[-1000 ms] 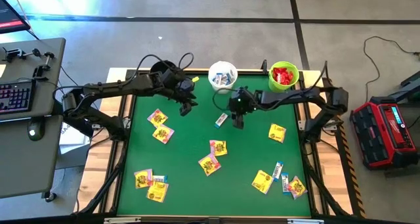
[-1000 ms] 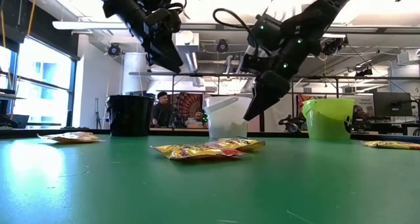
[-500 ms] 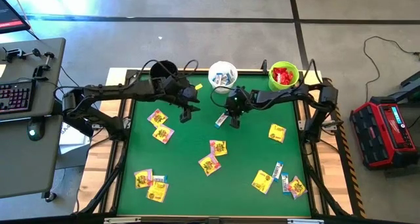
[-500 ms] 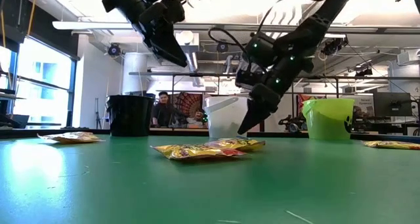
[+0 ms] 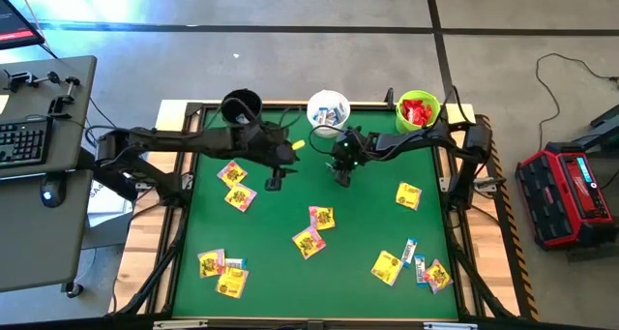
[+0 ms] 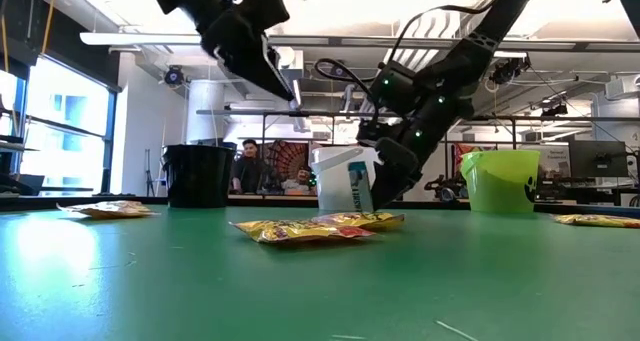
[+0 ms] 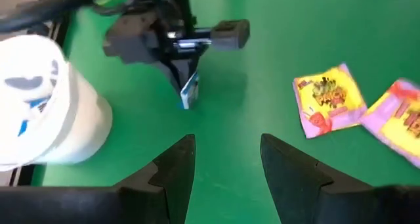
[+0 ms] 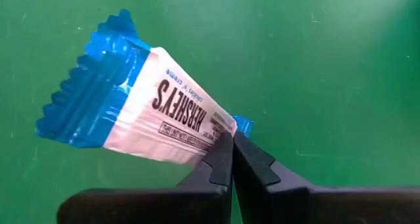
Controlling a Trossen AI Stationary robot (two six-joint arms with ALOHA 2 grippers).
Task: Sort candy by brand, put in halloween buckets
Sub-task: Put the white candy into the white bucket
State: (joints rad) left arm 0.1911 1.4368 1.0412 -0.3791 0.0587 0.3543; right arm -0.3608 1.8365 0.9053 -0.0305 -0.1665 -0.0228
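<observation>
The loose end (image 5: 329,165) (image 7: 187,102) of the white-and-blue candy bar sticks out from my right gripper's fingers, and my left gripper should close on it there.
A slim white-and-blue candy bar (image 8: 141,109) is in my right gripper (image 8: 231,159), which is shut on it just in front of the white bucket (image 5: 329,110). The low view shows the bar (image 6: 357,188) standing on end beside the fingers. My left gripper (image 7: 226,165) hovers open above the table to the left of it (image 5: 276,178), with nothing between its fingers. The black bucket (image 5: 241,107) and the green bucket (image 5: 418,108), which holds red candy, stand along the far edge. The white bucket holds white-and-blue candy. My right gripper pinches the bar between its two fingertips near one crimped blue end (image 8: 223,133). The fingers slant down from the table's right. The bar stands nearly upright beside them (image 6: 357,188). I cannot tell whether its lower end touches the table.
Yellow packets lie scattered: two at the left (image 5: 232,173) (image 5: 240,196), two in the middle (image 5: 321,217) (image 5: 308,241), one at the right (image 5: 409,195), more along the near edge (image 5: 221,272) (image 5: 387,266). White-and-blue bars lie near right (image 5: 410,250).
My right gripper has sunk onto the white-and-blue bar and shut on one end. The bar, which lay flat, now stands on end. My left gripper has moved toward the table's right, nearer the right gripper, and has rolled about its own line, staying open.
</observation>
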